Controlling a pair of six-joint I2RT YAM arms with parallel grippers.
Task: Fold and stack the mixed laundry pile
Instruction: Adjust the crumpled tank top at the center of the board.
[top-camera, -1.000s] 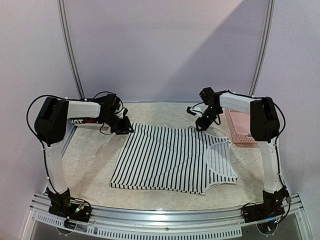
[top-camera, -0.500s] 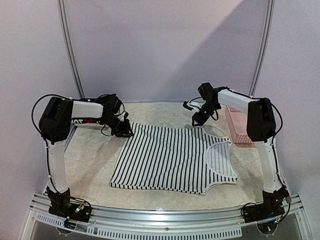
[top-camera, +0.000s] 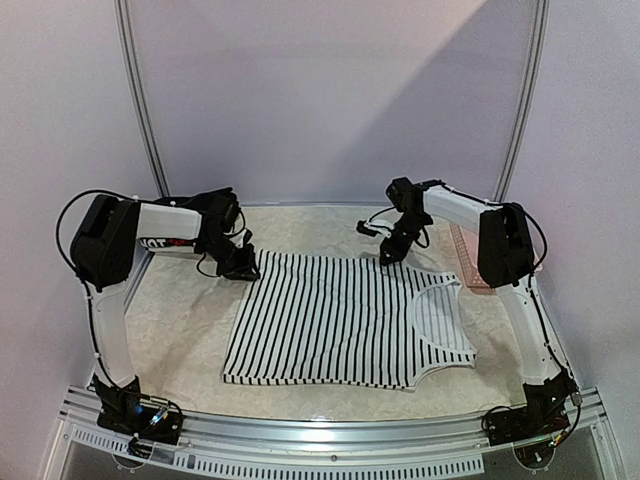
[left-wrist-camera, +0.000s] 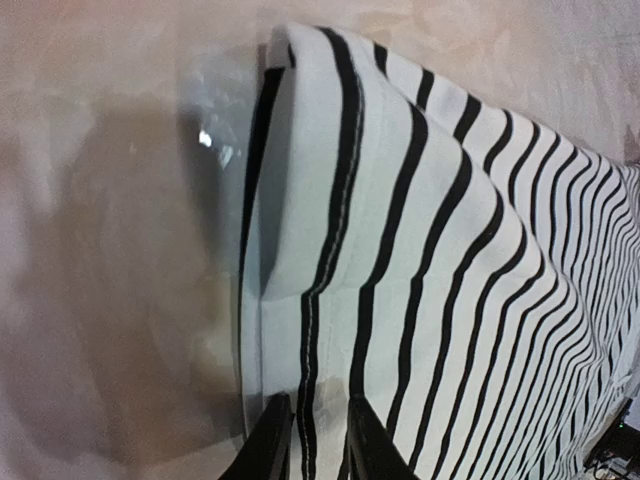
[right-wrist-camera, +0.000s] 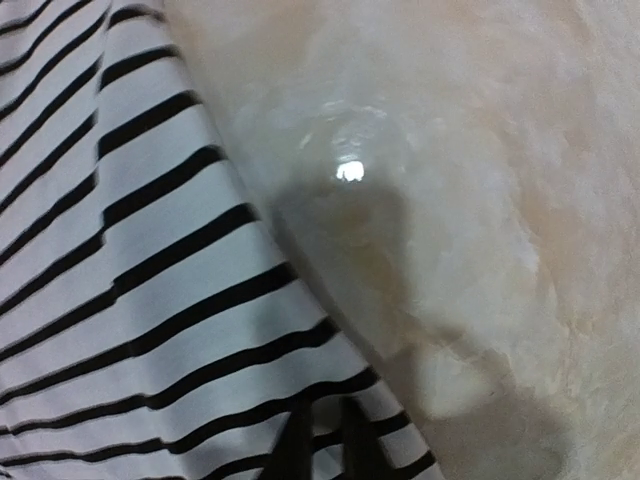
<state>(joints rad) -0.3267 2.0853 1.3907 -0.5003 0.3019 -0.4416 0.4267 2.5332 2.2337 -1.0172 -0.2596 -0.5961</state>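
Note:
Next, my right gripper opens and takes that armhole corner (top-camera: 408, 266) before folding, as it is pinching the tank top's far edge short of the armhole corner.
A black-and-white striped tank top (top-camera: 335, 320) lies spread flat on the table, its neckline to the right. My left gripper (top-camera: 245, 268) is down at its far left corner. In the left wrist view the two dark fingers (left-wrist-camera: 272, 440) of the left gripper (left-wrist-camera: 317, 405) stand close together with the hem of the tank top (left-wrist-camera: 420, 250) between them, and the cloth bulges up ahead of them. My right gripper (top-camera: 387, 256) is at the far right edge. In the right wrist view the right gripper (right-wrist-camera: 325, 410) pinches the border of the tank top (right-wrist-camera: 150, 280), which is raised off the table.
A pink perforated basket (top-camera: 466, 258) stands at the right, partly behind the right arm. Bare marbled tabletop (top-camera: 180, 320) surrounds the garment. A metal rail (top-camera: 330, 432) runs along the near edge between the arm bases.
My right gripper has moved left along the far edge and down onto the cloth, its jaws narrowing. The left gripper's jaws have narrowed on the hem with little shift.

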